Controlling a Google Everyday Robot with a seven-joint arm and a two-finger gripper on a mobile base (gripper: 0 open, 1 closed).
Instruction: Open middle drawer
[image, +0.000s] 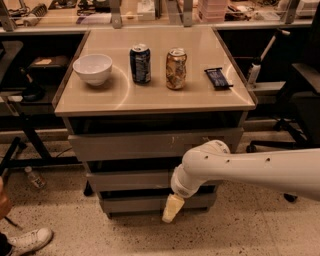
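Observation:
The robot's gripper needs to next move up to the top edge of the middle drawer's front (168, 174), below the scratched top drawer, and close there.
The middle drawer (130, 180) is the shallow grey front under the taller scratched top drawer front (150, 145) of the tan-topped cabinet (150, 102). Its front sits closed, with none of its inside showing. My gripper (170, 209) is a pale cream tip pointing down from the white arm (235, 167), which reaches in from the right. The gripper hangs in front of the bottom drawer (140, 204), just below the right half of the middle drawer's front. It holds nothing that I can see.
On the cabinet top stand a white bowl (93, 68), a blue can (140, 63), a gold can (176, 68) and a dark snack bar (218, 78). An office chair (295, 110) is at the right. A bottle (33, 176) and a shoe (25, 241) lie on the floor at the left.

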